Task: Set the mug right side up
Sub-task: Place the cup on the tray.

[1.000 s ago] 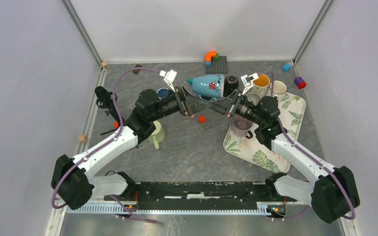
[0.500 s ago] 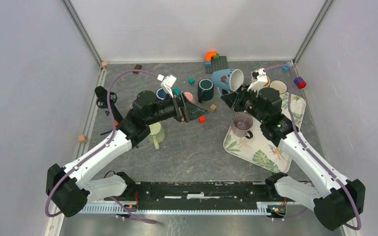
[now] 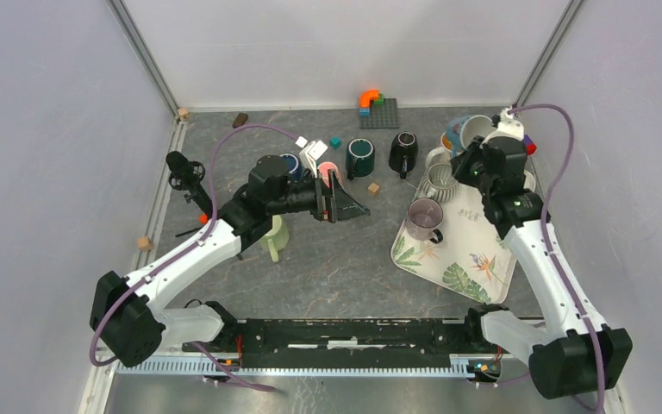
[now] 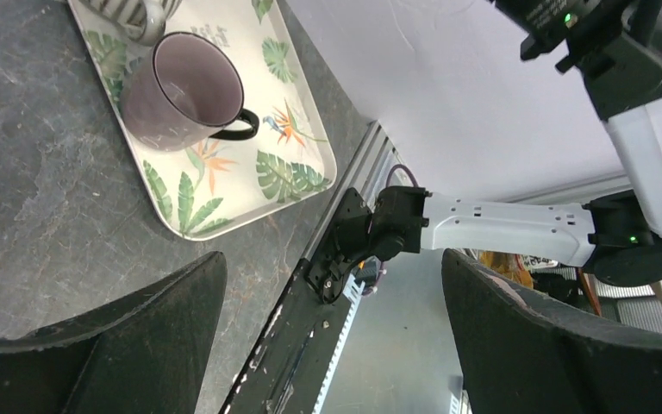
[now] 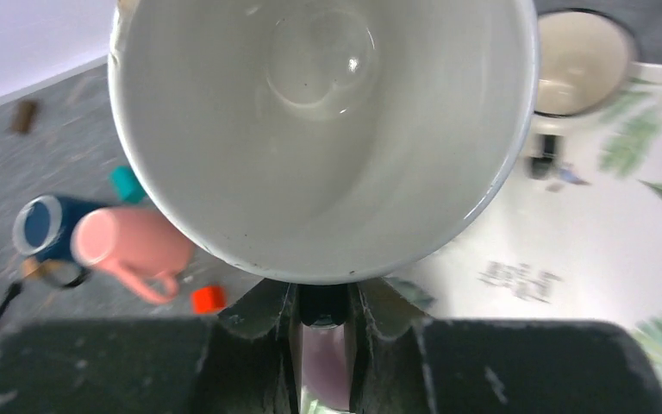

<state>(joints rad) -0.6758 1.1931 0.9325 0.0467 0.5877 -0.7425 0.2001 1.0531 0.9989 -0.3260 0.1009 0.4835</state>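
Note:
The robot's right gripper needs to release the light blue mug, now hanging over the tray's far end, on the tray [image 3: 515, 159] next to the white mug with the black rim.
The mug [image 3: 468, 130] is light blue outside and white inside. It hangs in the air at the back right, over the far end of the tray [image 3: 464, 261]. My right gripper [image 3: 474, 148] is shut on its handle. In the right wrist view the mug's white inside [image 5: 323, 129] fills the upper frame, mouth toward the camera, with the right gripper [image 5: 323, 297] closed under its rim. My left gripper [image 3: 351, 205] hangs open over the table's middle, holding nothing. In the left wrist view the left gripper [image 4: 332, 259] has its jaws spread wide.
On the tray stand a purple mug [image 3: 425, 217] and a striped grey mug [image 3: 440, 181]. A dark green mug [image 3: 360, 158], black mug [image 3: 403, 153], pink mug [image 3: 332, 170], blue mug [image 3: 291, 162] and pale green mug [image 3: 274, 237] sit on the table, with small cubes and a brick plate [image 3: 379, 112].
The right arm has carried the blue mug from the table's back middle down and to the back right. The left gripper drew back from it and now points right.

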